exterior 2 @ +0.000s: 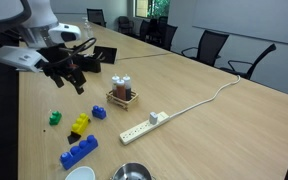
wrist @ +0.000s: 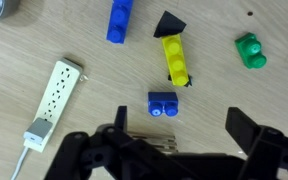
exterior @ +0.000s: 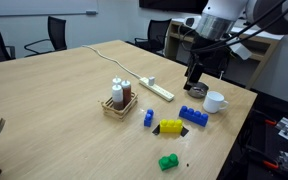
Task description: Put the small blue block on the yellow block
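Note:
My gripper will grip both ends (exterior: 148, 118) (wrist: 163, 104) of the small blue block, so that its row of round studs sits between the fingers.
The small blue block (wrist: 163, 104) lies on the wooden table, just ahead of my gripper (wrist: 179, 130) in the wrist view. The yellow block (wrist: 176, 60) lies beyond it, apart from it, with a black wedge piece (wrist: 167, 23) at its far end. In both exterior views the small blue block (exterior: 148, 117) (exterior 2: 99, 112) sits beside the yellow block (exterior: 170, 127) (exterior 2: 79, 124). My gripper (exterior: 196, 75) (exterior 2: 72, 78) hangs high above the table, open and empty.
A longer dark blue brick (wrist: 120, 20) (exterior: 193, 115) and a green brick (wrist: 250, 50) (exterior: 168, 161) lie near the yellow block. A small basket with bottles (exterior: 119, 100), a white power strip (exterior: 159, 90) and a white cup (exterior: 215, 101) stand close by. Office chairs ring the table.

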